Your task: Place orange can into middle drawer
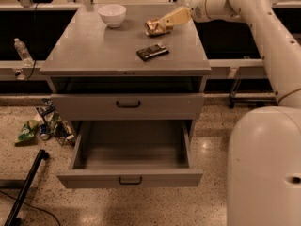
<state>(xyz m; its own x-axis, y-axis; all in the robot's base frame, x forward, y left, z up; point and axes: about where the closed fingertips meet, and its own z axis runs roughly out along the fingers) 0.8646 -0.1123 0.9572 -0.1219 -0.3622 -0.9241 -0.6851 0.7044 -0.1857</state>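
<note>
Next, the gripper grabs the orange can by its end farther from the white bowl (166,24).
The orange can (153,27) lies on its side on the grey cabinet top (94,51), toward the back right. My gripper (165,22) reaches in from the right on the white arm, and its tan fingers (175,18) are at the can's right side. The middle drawer (131,152) is pulled open below and holds nothing that I can see. Its front has a small dark bar handle (130,180). The drawer front above it (128,105) is shut.
A white bowl (112,14) stands at the back of the top. A flat dark packet (152,52) lies near the middle. Bottles and bags (44,126) lie on the floor at left. A water bottle (22,52) stands on the left ledge. My white arm (263,173) fills the lower right.
</note>
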